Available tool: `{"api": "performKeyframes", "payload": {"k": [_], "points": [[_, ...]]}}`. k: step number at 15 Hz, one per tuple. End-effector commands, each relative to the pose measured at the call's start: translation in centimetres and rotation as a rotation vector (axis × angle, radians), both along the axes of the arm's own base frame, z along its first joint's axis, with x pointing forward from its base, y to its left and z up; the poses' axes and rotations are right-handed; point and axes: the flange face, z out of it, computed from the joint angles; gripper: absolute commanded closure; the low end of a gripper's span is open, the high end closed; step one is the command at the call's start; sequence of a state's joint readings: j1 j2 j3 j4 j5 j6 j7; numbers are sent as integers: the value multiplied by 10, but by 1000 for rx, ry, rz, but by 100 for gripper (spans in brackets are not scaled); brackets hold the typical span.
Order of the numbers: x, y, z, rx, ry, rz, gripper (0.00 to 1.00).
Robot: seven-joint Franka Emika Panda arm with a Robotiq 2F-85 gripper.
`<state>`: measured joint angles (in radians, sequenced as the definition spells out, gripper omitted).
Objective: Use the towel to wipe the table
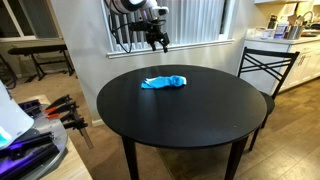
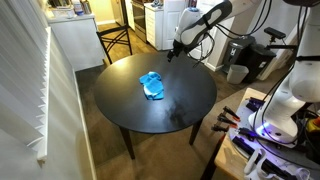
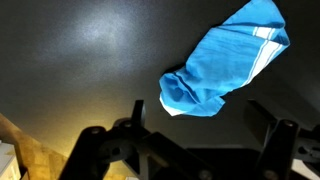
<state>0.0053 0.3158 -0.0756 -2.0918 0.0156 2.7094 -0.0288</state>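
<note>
The robot's gripper should close on the middle of the blue towel (image 1: 164, 80) (image 3: 211, 73), between the towel's white-striped end and its bunched end.
A crumpled blue towel (image 1: 165, 82) lies on the round black table (image 1: 200, 115), slightly toward its far side. It also shows in an exterior view (image 2: 152, 85) and in the wrist view (image 3: 225, 62). My gripper (image 1: 157, 42) hangs in the air above the table's far edge, apart from the towel; it also shows in an exterior view (image 2: 176, 50). In the wrist view the two black fingers (image 3: 200, 120) are spread wide with nothing between them. The towel lies beyond the fingertips, untouched.
A black metal chair (image 1: 268, 68) stands at the table's edge. White cabinets and a cluttered counter (image 1: 290, 30) are behind it. A window with blinds (image 1: 190, 20) is behind the arm. Clamps and equipment (image 1: 60, 110) sit on a side bench.
</note>
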Motion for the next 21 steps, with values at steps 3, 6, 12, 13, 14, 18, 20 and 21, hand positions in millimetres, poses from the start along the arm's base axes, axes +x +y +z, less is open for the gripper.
{"api": "performKeyframes", "payload": {"k": [3,6,12,13,14,18,20,21], "points": [[1,0,1,0,0,0,0],[16,11,-12,21,6,31,0],[71,70,-73,-45,75,156,0],[80,74,-84,-57,93,165,0],[88,76,-92,-63,109,174,0],[122,70,-119,-69,139,191,0],[138,66,-130,-65,124,188,0],[147,63,-135,-72,117,179,0]]}}
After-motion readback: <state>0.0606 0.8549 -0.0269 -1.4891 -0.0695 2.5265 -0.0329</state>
